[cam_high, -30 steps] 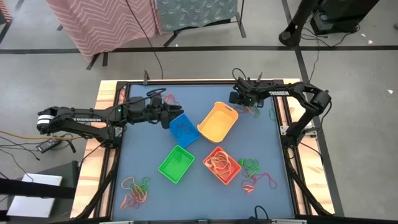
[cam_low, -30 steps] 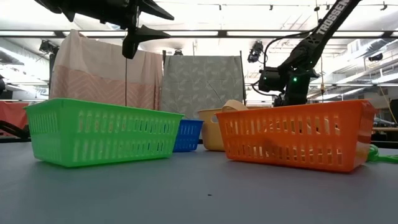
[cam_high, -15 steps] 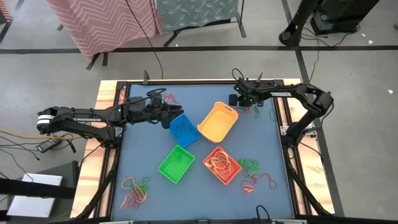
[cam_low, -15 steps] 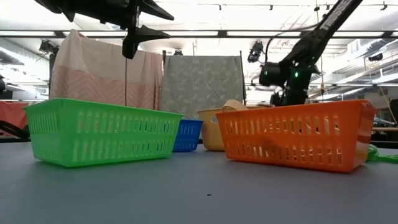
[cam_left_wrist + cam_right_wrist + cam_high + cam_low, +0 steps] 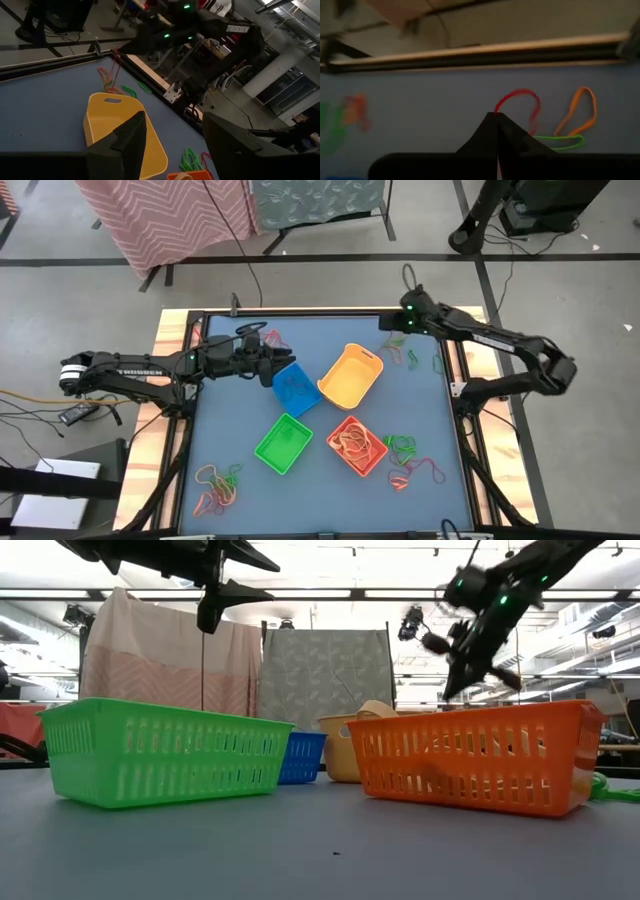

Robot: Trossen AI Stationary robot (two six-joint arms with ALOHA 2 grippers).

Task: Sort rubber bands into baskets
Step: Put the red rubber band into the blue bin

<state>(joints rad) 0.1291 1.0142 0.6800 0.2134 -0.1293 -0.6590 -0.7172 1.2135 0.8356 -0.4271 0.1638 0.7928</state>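
Note:
Next, my right gripper releases the red rubber band inside the blue basket (image 5: 296, 393), where another red rubber band already lies.
Four baskets stand mid-table: blue (image 5: 295, 387), yellow (image 5: 352, 375), green (image 5: 284, 443) and orange (image 5: 356, 445), which holds several bands. Loose rubber bands lie in heaps at the far right (image 5: 404, 354), near right (image 5: 408, 455), near left (image 5: 218, 485) and far left (image 5: 272, 338). My right gripper (image 5: 405, 323) is raised over the far-right heap, shut on a red rubber band (image 5: 519, 97). My left gripper (image 5: 272, 370) hangs open and empty beside the blue basket's left end; its fingers (image 5: 131, 135) stand apart. My right gripper pinches the red band between its two fingertips, at one short stretch of the loop (image 5: 496, 113). The fingers slant down from above. The band hangs below them as a thin strand (image 5: 116, 70). Whether its lower end is off the table, I cannot tell.
An orange band (image 5: 581, 111) and a green band (image 5: 561, 143) lie on the mat just beyond the held band. The table's wooden far rim (image 5: 485, 50) runs close behind. Bare blue mat lies between the baskets and the near edge (image 5: 320, 500).
My right gripper has shut, then gone up from the far-right heap and a little toward the table's far edge, tipping as the arm drew back to the right. The red band has come up with it.

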